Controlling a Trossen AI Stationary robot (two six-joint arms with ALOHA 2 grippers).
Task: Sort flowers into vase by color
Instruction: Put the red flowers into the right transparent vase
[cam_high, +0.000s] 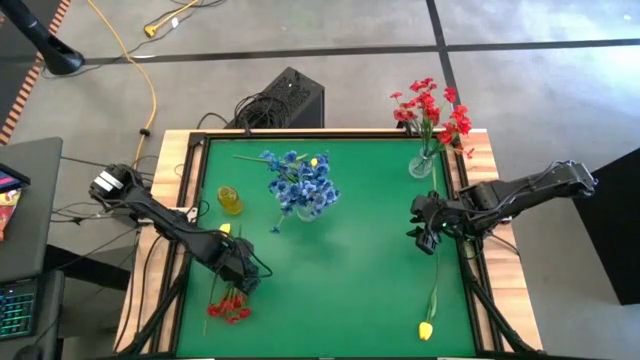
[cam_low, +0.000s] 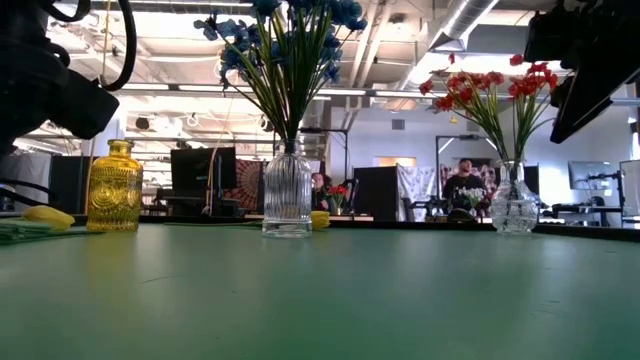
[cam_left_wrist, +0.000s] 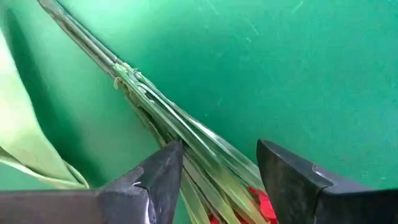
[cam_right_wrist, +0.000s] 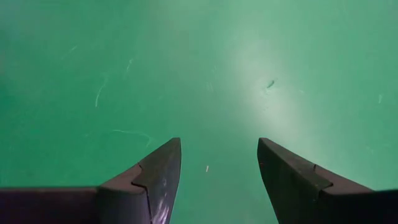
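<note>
Next, I move my left gripper outward and pinch the red sprig's stems close to where the stems gather (cam_left_wrist: 129, 79), because they spread out near the petals under it.
A red sprig (cam_high: 228, 305) lies flat on the green mat near the near-left corner. My left gripper (cam_high: 243, 272) is open just above its stems (cam_left_wrist: 186, 134), one finger on either side, and red petals (cam_left_wrist: 262, 202) show between the fingers. My right gripper (cam_high: 425, 236) is open over bare mat (cam_right_wrist: 217, 93) on the right. A yellow tulip (cam_high: 426, 329) lies near the near edge, its stem pointing toward the right gripper. Another yellow bud (cam_high: 225, 229) lies beside the left arm. Blue blooms (cam_high: 300, 183) stand in a clear ribbed vase (cam_low: 287, 190), and red blooms (cam_high: 430, 108) stand in a second clear vase (cam_low: 515, 205).
An amber-yellow glass vase (cam_high: 230, 200) holding no flowers stands at the far left of the mat (cam_low: 115, 185). A small yellow bud (cam_high: 313, 160) lies behind the blue bouquet. A raised dark frame (cam_high: 468, 270) borders the mat. The mat's middle (cam_high: 340, 270) is bare.
</note>
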